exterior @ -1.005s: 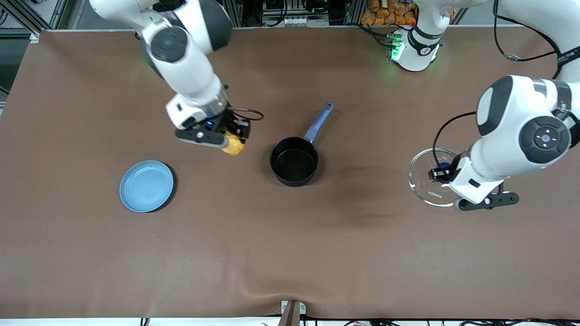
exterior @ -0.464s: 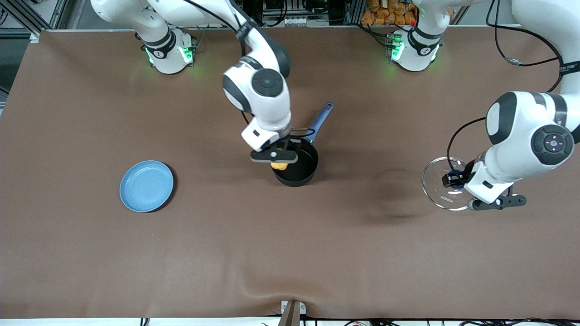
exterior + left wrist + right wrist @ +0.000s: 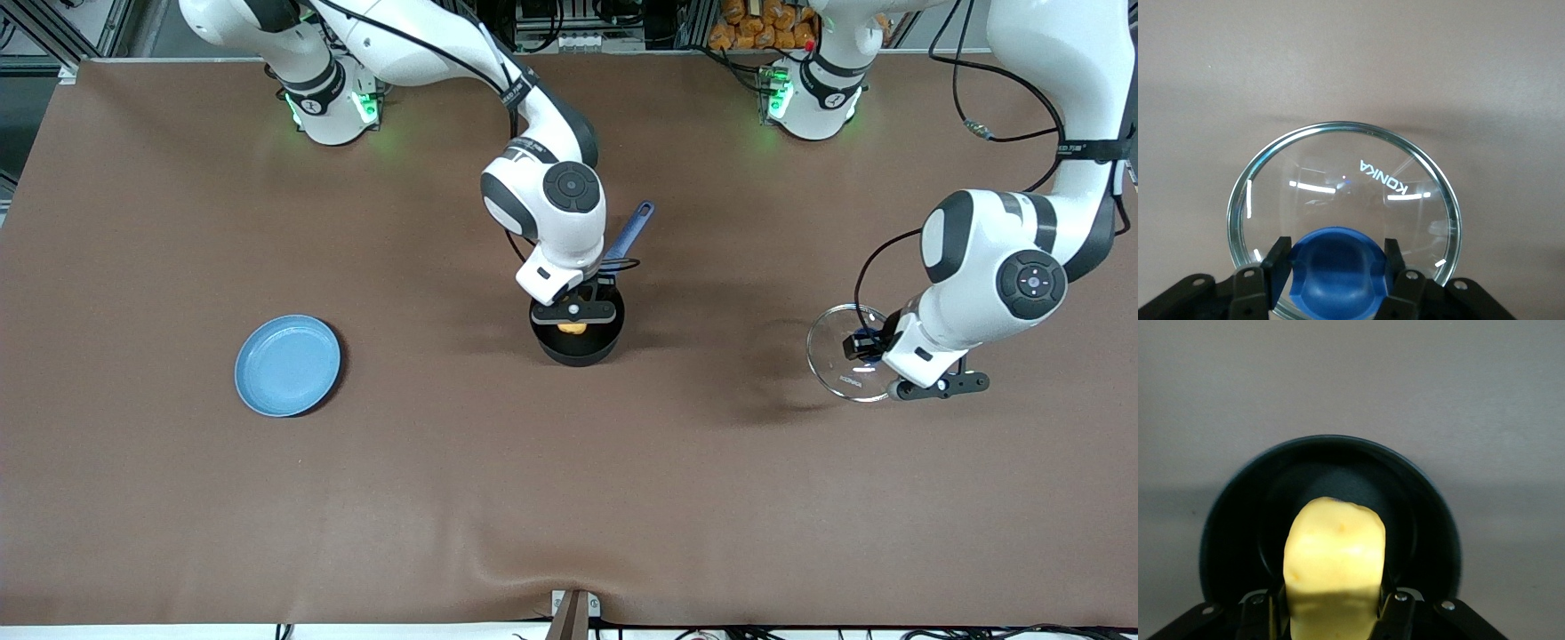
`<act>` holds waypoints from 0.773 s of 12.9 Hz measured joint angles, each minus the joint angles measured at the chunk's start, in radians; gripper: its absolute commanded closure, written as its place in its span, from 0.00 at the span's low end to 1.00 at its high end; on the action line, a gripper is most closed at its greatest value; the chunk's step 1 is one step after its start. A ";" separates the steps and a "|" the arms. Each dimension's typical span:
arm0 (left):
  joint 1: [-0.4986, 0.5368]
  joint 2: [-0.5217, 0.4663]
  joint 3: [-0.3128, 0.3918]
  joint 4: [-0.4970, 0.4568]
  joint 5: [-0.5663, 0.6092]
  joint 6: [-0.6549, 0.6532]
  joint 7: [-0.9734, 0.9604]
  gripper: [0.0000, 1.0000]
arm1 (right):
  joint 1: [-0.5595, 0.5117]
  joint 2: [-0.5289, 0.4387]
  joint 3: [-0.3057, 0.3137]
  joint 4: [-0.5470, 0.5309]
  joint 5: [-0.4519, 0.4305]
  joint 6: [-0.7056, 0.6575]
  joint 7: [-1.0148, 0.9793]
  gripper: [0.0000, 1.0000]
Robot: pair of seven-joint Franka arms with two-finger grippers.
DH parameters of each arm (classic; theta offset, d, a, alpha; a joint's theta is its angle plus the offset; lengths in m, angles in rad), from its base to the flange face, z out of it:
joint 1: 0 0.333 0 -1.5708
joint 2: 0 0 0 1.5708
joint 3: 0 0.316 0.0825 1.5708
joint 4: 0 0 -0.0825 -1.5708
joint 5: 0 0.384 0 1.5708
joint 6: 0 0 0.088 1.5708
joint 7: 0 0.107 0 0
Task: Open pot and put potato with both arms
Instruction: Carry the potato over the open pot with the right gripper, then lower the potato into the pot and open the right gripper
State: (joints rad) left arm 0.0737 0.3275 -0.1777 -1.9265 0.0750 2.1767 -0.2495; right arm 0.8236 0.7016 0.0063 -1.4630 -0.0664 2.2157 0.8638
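Observation:
I should use my left gripper to release the glass lid on the brown cloth, across the black pot (image 3: 831, 357) (image 3: 1342, 183) from the light-blue plate.
The black pot (image 3: 580, 348) stands mid-table without its lid, its blue handle (image 3: 628, 235) pointing toward the arms' bases. My right gripper (image 3: 573, 322) hangs over the pot's mouth, shut on the yellow potato (image 3: 573, 328). In the right wrist view the potato (image 3: 1334, 553) sits between the jaws of the right gripper (image 3: 1331, 617), right above the pot's dark inside (image 3: 1238, 520). My left gripper (image 3: 867, 345) is shut on the blue knob (image 3: 1337, 263) of the clear glass lid (image 3: 831, 356), held near the left arm's end of the table. The lid (image 3: 1338, 167) hangs flat under the left gripper (image 3: 1336, 270).
A light-blue plate (image 3: 287, 365) lies toward the right arm's end of the table, a little nearer the front camera than the pot. Brown cloth covers the table (image 3: 569, 498). Both arm bases (image 3: 329, 107) stand along the table's back edge.
My right gripper carried the potato from beside the pot to over its rim, then over its middle and lower. The left arm shifted the lid slightly away, then back toward the pot.

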 measured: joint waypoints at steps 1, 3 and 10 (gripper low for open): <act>0.003 0.000 0.000 -0.023 0.000 0.032 0.000 1.00 | 0.002 0.010 0.000 0.000 0.000 0.024 0.027 1.00; 0.009 0.004 0.000 -0.061 0.000 0.077 0.000 1.00 | 0.005 0.039 0.000 0.000 0.000 0.061 0.051 1.00; 0.016 0.042 0.001 -0.151 0.000 0.236 0.004 1.00 | 0.006 0.086 -0.003 0.001 -0.001 0.081 0.055 0.31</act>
State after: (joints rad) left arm 0.0900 0.3698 -0.1769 -2.0776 0.0750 2.4126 -0.2458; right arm 0.8296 0.7873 0.0029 -1.4615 -0.0669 2.2963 0.9190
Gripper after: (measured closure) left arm 0.392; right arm 0.467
